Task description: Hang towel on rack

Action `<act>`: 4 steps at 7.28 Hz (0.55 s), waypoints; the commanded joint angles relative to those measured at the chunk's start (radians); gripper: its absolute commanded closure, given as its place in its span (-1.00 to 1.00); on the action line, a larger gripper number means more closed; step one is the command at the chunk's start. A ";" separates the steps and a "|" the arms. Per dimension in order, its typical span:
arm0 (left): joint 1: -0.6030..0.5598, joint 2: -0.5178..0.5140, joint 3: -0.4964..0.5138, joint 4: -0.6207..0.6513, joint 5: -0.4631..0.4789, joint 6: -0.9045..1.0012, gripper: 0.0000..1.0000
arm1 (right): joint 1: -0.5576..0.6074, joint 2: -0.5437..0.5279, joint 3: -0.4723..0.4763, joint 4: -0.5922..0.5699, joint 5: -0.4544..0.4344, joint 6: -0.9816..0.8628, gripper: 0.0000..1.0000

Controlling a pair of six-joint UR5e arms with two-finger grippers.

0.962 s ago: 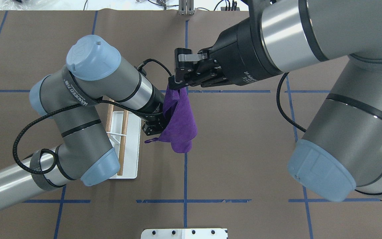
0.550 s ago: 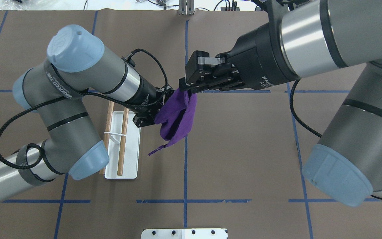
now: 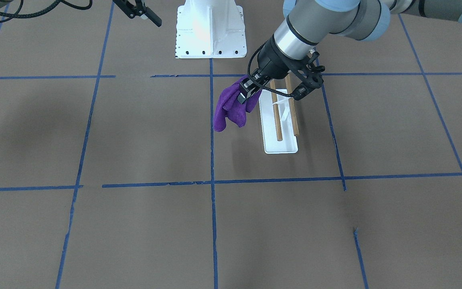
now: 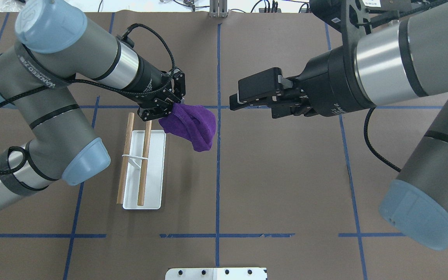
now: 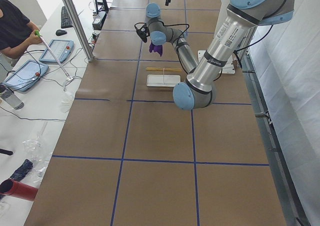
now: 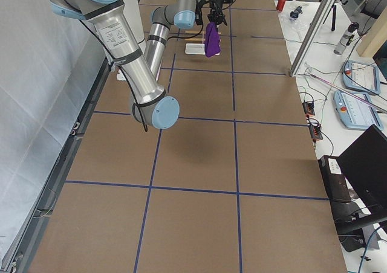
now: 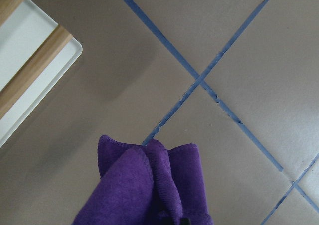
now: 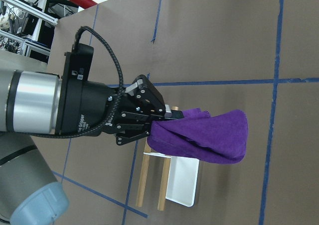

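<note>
My left gripper will let go of the purple towel across the wooden dowels [image 3: 286, 112], above the white base of the rack.
My left gripper [image 4: 168, 109] is shut on the purple towel [image 4: 193, 125], which hangs bunched from it above the table. It is just right of the far end of the rack [image 4: 153, 171], a white base with two wooden dowels [image 4: 143, 163]. The front view shows the same gripper [image 3: 247, 91], towel [image 3: 226, 109] and rack [image 3: 281, 145]. The left wrist view shows the towel [image 7: 144, 190] and a corner of the rack [image 7: 30, 93]. My right gripper [image 4: 236, 98] is open and empty, right of the towel. Its wrist view shows the towel [image 8: 209, 135].
The white robot pedestal [image 3: 210, 28] stands at the robot's side of the table. Blue tape lines [image 4: 217, 175] cross the brown table cover. An operator [image 5: 12, 28] sits beside the table end in the left side view.
The right gripper let go of the towel and drew back to the right. The left gripper carried the towel away from the robot, toward the rack's far end.
</note>
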 commanded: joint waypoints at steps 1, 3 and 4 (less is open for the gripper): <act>-0.005 0.158 -0.035 -0.253 0.110 -0.050 1.00 | 0.026 -0.073 0.030 0.001 0.000 0.000 -1.00; 0.004 0.292 -0.033 -0.514 0.128 -0.146 1.00 | 0.060 -0.110 0.027 0.001 0.000 0.000 -1.00; 0.013 0.312 -0.036 -0.514 0.163 -0.106 1.00 | 0.068 -0.120 0.026 0.001 -0.002 0.000 -1.00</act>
